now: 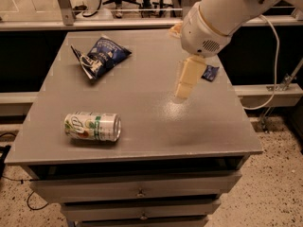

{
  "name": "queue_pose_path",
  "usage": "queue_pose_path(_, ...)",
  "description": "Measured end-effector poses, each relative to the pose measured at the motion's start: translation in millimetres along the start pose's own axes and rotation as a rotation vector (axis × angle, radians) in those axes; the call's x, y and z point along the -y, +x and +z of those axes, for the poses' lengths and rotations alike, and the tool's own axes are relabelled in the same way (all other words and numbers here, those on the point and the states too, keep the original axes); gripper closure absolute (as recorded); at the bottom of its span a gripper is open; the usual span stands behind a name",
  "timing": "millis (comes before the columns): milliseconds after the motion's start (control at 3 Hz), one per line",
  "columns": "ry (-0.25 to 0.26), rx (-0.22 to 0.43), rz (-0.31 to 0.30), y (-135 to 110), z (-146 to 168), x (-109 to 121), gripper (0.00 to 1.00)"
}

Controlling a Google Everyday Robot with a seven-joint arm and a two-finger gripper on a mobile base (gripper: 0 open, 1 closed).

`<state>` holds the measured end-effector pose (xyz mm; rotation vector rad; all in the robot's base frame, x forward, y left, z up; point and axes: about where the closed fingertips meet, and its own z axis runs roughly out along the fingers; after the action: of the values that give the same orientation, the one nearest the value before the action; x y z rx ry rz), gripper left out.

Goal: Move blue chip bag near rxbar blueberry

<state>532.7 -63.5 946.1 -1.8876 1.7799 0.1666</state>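
The robot's gripper should next move to the blue chip bag and close on its end nearer the rxbar blueberry [117, 52].
The blue chip bag [100, 56] lies at the far left of the grey table [142, 126], puffy, navy with white lettering. The rxbar blueberry [210, 73], a small flat dark-blue wrapper, lies near the right edge, partly hidden behind my arm. My gripper [182, 90] hangs over the middle right of the table, cream-coloured fingers pointing down, to the left of the bar and well right of the bag. It holds nothing that I can see.
A green and white drink can [93, 126] lies on its side at the front left. The table has drawers [137, 192] below its front edge. A railing and a chair base stand behind the table. A cable hangs at the right.
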Motion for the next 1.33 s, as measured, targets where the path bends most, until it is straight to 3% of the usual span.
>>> queue_pose_path(667, 0.102, 0.173, 0.106, -8.6, 25.6, 42.2, 0.00)
queue_pose_path(1333, 0.150, 0.233, 0.225, -27.2, 87.5, 93.4, 0.00)
